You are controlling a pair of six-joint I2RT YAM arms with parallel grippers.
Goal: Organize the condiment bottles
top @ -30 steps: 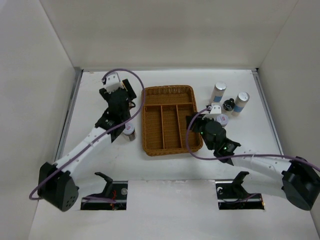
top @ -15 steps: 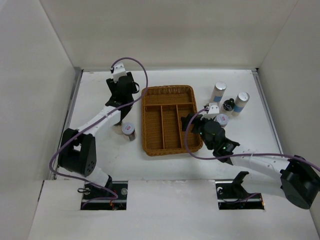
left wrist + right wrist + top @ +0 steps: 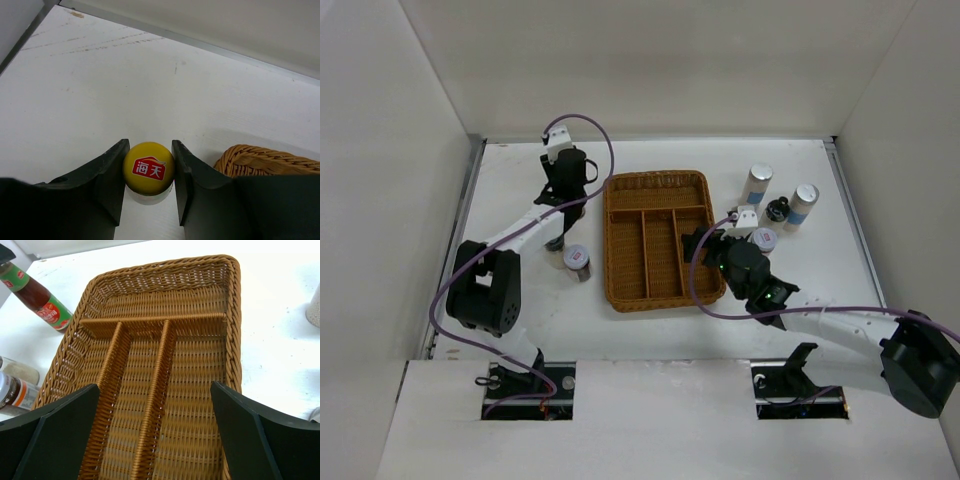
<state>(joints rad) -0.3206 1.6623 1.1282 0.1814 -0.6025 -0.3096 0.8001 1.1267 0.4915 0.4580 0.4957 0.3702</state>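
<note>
I need to set the red sauce bottle down with my left gripper in the wicker tray's wide back compartment (image 3: 626, 197), at the corner that is nearest to that gripper.
The red sauce bottle (image 3: 39, 299) stands left of the wicker tray, and its yellow cap (image 3: 148, 167) sits between the fingers of my left gripper (image 3: 149, 172), which is shut on it. In the top view my left gripper (image 3: 565, 185) hides the bottle. Two short spice jars (image 3: 577, 260) (image 3: 16, 390) stand just in front of it. My right gripper (image 3: 154, 386) is open and empty above the tray's right compartments. Two tall white cylinders (image 3: 758, 183) (image 3: 803, 205), the squat black bottle (image 3: 778, 210) and a third spice jar (image 3: 763, 240) stand right of the tray.
The brown wicker divided tray (image 3: 655, 182) lies mid-table with nothing in its compartments; its corner shows in the left wrist view (image 3: 265, 160). White walls enclose the table at left, back and right.
The left arm has swung its elbow in away from the left wall, and its gripper has shifted slightly toward the back. The right gripper has edged left over the tray.
</note>
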